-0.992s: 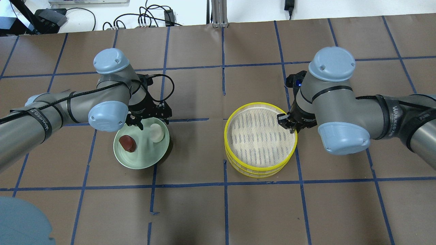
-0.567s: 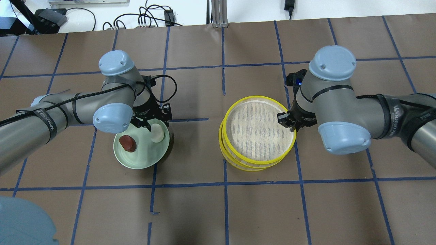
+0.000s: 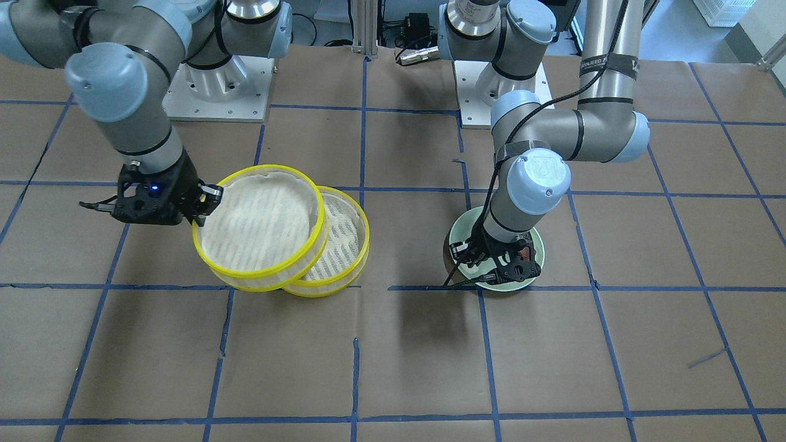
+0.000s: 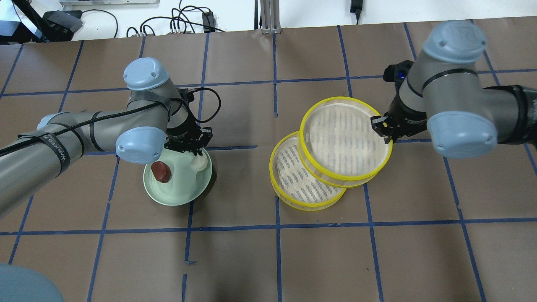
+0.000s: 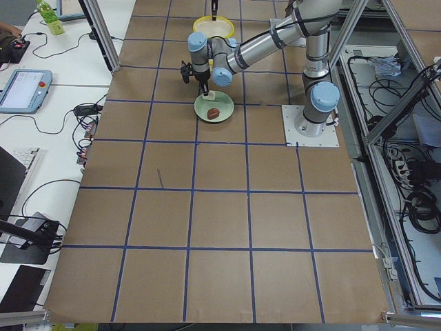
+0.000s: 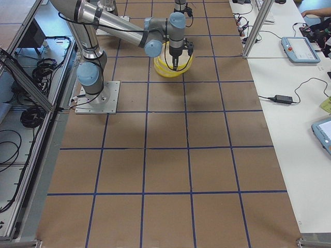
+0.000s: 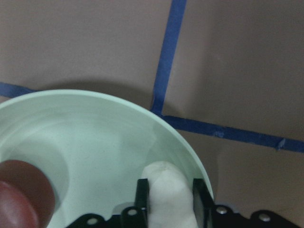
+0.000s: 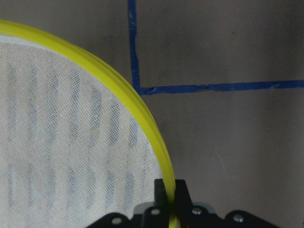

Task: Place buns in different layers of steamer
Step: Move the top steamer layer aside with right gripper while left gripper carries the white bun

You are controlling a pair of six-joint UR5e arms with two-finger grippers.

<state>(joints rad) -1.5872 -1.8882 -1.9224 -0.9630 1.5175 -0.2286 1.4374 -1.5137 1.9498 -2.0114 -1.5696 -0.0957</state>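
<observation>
I should have my left gripper release the white bun on the lower level's white liner (image 3: 322, 267), near the yellow rim on the side farthest from my base.
The steamer is split in two. My right gripper (image 4: 384, 128) is shut on the yellow rim of the upper tier (image 4: 344, 142) and holds it raised and tilted, offset to the far right over the lower tier (image 4: 293, 184) on the table. The grip shows in the right wrist view (image 8: 170, 194). My left gripper (image 4: 196, 153) is down on the pale green plate (image 4: 176, 195). Its fingers (image 7: 141, 197) press both sides of the white bun (image 7: 166, 190) at the plate's right rim. The reddish-brown bun (image 4: 160, 172) lies free on the plate's left.
Brown paper with blue tape grid lines covers the table. Both tiers' white liners hold nothing. Cables and a mast base lie along the far edge (image 4: 268, 25). In the front-facing view the raised tier (image 3: 261, 227) overlaps the lower one (image 3: 344, 245).
My right gripper has lifted the upper tier and carried it back and right, uncovering the lower tier. My left gripper has moved right across the plate and closed round the white bun.
</observation>
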